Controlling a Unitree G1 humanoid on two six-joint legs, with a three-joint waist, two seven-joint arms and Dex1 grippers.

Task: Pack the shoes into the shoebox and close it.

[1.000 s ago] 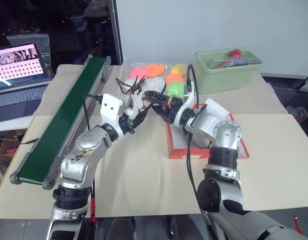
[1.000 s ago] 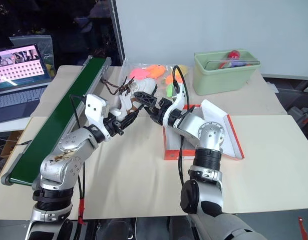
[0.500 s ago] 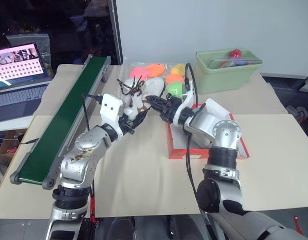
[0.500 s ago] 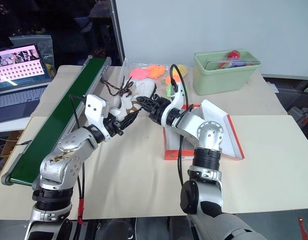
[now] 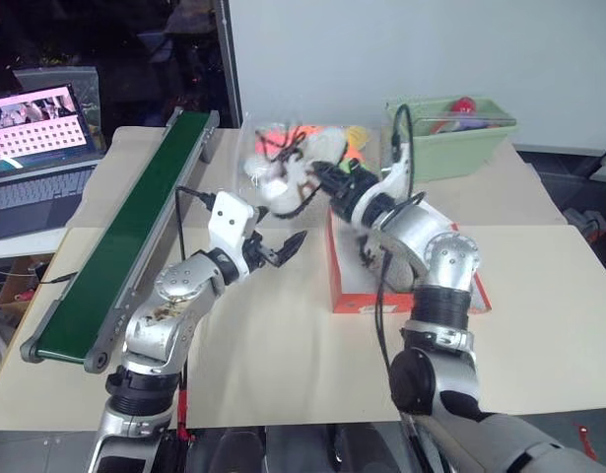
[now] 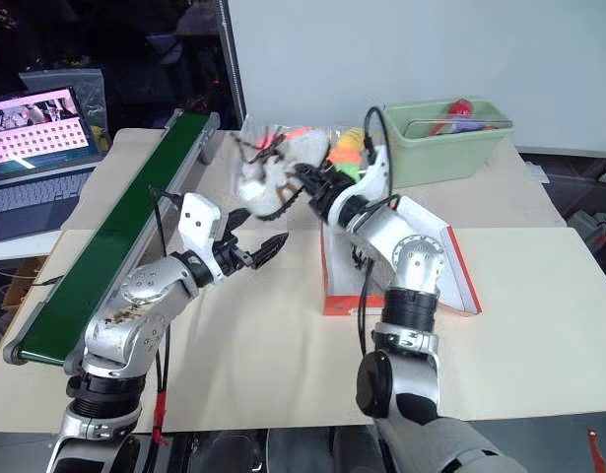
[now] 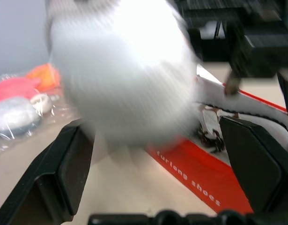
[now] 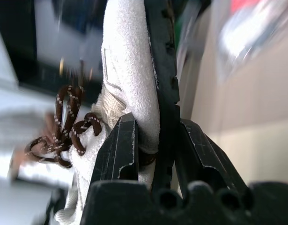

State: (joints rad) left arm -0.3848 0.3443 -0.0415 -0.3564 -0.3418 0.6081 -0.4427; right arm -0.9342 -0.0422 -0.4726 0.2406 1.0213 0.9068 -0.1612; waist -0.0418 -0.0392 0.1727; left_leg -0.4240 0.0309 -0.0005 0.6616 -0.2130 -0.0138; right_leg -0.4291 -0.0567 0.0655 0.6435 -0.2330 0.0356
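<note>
I will use my right gripper to set the white shoe, now hanging in the air above the table, down inside the orange-red shoebox (image 5: pixel 359 270), along its side that faces the green conveyor belt.
A white shoe (image 5: pixel 275 175) with dark brown laces (image 8: pixel 69 123) hangs in the air above the table, left of the shoebox. My right gripper (image 5: pixel 315 183) is shut on it, its fingers (image 8: pixel 121 140) pinching the sole edge of the shoe (image 8: pixel 129 70). My left gripper (image 5: pixel 282 248) stands open just below and in front of the shoe, with nothing between its fingers (image 7: pixel 64 173). The orange-red shoebox (image 5: pixel 354 296) lies open on the table under my right arm. In the left wrist view, white and brown laces show over its red wall (image 7: pixel 190 180); I cannot tell if they are a second shoe.
A long green conveyor belt (image 5: pixel 135 222) runs along the left. A laptop (image 5: pixel 36 148) sits beyond it. Bagged bright toys (image 6: pixel 347 148) lie behind the shoe, and a pale green bin (image 5: pixel 445 138) stands at the back right. Bare paper-covered table (image 5: pixel 273 345) spreads in front.
My left gripper has opened and let go of the shoe. My right gripper has shut on the shoe and carried it up and to the right, away from the left gripper.
</note>
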